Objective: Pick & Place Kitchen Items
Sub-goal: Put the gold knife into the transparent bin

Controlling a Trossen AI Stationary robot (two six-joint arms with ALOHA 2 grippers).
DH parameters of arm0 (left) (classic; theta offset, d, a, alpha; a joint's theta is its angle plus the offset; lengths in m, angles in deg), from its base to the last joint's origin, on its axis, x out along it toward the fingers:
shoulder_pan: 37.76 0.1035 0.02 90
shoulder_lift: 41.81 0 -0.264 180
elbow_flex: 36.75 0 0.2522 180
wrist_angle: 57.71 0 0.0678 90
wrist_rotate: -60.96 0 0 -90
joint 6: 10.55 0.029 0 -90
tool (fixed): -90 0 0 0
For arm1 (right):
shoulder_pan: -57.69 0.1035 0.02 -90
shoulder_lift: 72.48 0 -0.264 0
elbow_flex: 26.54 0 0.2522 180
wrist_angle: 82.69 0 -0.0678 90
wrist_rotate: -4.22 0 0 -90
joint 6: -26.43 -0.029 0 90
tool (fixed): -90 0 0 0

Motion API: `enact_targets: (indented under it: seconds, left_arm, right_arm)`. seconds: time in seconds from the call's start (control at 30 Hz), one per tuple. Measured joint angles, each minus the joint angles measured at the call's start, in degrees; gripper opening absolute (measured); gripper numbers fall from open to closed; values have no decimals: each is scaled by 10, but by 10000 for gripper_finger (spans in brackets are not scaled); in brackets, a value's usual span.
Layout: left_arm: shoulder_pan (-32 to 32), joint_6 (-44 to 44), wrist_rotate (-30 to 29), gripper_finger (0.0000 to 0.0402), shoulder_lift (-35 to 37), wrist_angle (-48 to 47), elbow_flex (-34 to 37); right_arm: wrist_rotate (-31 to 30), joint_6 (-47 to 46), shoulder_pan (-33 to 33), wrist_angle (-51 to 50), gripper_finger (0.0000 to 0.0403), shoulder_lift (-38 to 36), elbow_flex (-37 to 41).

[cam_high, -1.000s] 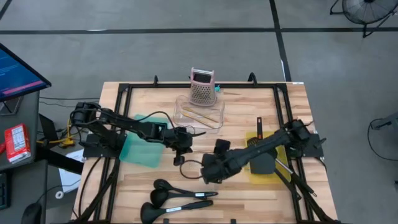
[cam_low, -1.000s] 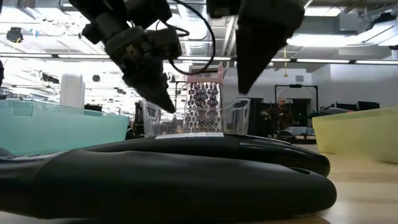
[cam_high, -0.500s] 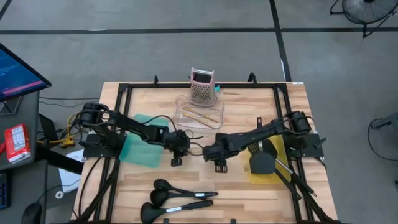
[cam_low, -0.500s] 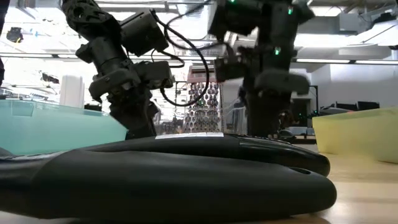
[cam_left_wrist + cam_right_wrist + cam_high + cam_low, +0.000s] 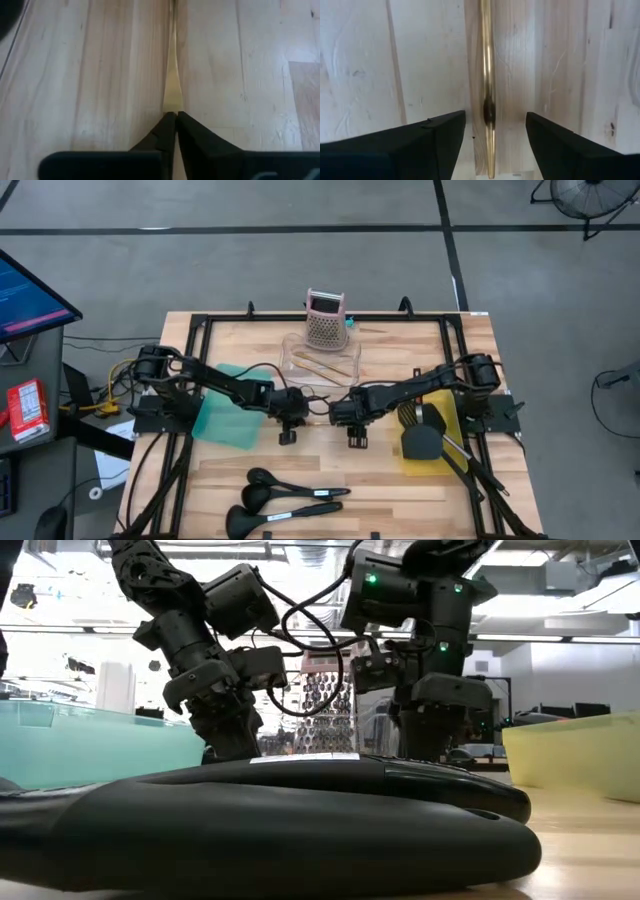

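Note:
My left gripper pinches only the golden stick's flat-end tip; I will open, then take the golden stick farther (image 5: pixel 172 70) along before lifting.
A thin golden stick (image 5: pixel 171 75) lies flat on the wooden table between my two grippers, and it also shows in the right wrist view as the golden stick (image 5: pixel 486 75). My left gripper (image 5: pixel 173 119), near the table's middle (image 5: pixel 303 418), is shut on one end of it. My right gripper (image 5: pixel 495 135), just to the right (image 5: pixel 342 418), points down and is open, one finger on each side of the stick without touching it. In the low view, black utensils (image 5: pixel 300 810) hide both grippers' fingertips. My left gripper pinches the stick's end (image 5: pixel 172 109) between its two fingertips. The fingers slant down from the table's left and lie along the stick. The rest of the stick lies on the table, running away from the fingers.
Black ladles and spoons (image 5: pixel 285 500) lie by the near edge. A turquoise bin (image 5: pixel 228 420) stands at the left, and a yellow bin (image 5: pixel 447 415) holding black turners at the right. A clear tray (image 5: pixel 322 362) with pale sticks and a pink grater (image 5: pixel 326 320) stand at the far side.
My right gripper has swung from nearer the front toward the far side, next to my left gripper. It has come down over the stick and turned its fingers downward. My left gripper has sunk to the table.

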Motion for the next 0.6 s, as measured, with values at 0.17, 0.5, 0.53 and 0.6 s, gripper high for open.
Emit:
enact_targets:
  seconds: [0.17,0.5,0.53,0.6]
  left_arm:
    - [12,0,4,5,2,-1,1]
    - [13,-3,4,1,11,3,3]
    - [13,-4,4,2,13,5,3]
    - [13,-4,-3,5,29,4,5]
  right_arm:
    - [14,2,-2,8,167,-2,20]
    - [47,18,-9,4,13,-2,22]
    - [46,16,-9,4,11,-2,22]
    - [42,4,-9,4,14,-2,22]
